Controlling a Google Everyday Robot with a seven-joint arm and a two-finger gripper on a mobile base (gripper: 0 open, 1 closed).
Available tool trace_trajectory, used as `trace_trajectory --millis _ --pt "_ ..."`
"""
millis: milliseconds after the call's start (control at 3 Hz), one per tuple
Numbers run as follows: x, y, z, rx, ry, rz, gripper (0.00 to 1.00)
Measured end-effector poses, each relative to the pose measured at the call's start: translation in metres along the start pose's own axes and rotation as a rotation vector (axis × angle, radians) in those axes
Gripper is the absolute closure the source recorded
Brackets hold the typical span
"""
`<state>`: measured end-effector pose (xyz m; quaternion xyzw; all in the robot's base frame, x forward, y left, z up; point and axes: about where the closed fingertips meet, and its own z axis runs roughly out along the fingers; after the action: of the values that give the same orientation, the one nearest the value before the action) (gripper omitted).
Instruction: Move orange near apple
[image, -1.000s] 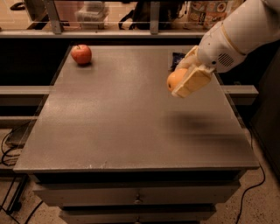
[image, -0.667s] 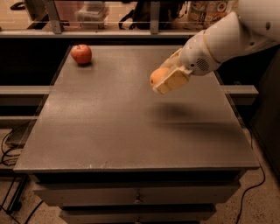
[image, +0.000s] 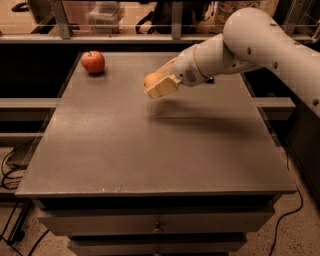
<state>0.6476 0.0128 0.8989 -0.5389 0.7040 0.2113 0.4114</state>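
Note:
Next, my gripper sets the orange down near the table's far edge, close beside the red apple (image: 120, 69), on the side that faces my gripper. The orange is still held off the table.
A small red apple (image: 93, 62) with a short dark stem stands at the far left corner of the grey table (image: 150, 150). My gripper (image: 158, 85) hangs above the middle of the table's far half, to the right of the apple. It is shut on the orange (image: 151, 79), which shows as a round orange shape between the cream fingers (image: 163, 87), partly hidden by them. The orange is held off the table; its shadow falls below and to the right.
My white arm (image: 250, 45) reaches in from the upper right. A rail with metal posts (image: 175, 20) runs behind the table. Drawers (image: 157, 227) sit under the front edge, and cables (image: 10, 170) lie on the floor at left.
My gripper has carried the orange leftward across the table, from the right side toward the middle, closer to the apple. The apple has not moved.

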Motion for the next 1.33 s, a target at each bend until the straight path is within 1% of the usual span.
trace_trajectory --millis 333,667,1000,1333 --pt "0.000 0.000 0.000 0.000 0.000 0.000 1.00" --pt "-0.001 -0.010 0.022 0.021 -0.039 0.032 1.00" --pt "-0.016 -0.033 0.062 0.042 -0.099 0.056 1.00" --pt "-0.032 -0.057 0.099 0.055 -0.141 0.062 1.00"
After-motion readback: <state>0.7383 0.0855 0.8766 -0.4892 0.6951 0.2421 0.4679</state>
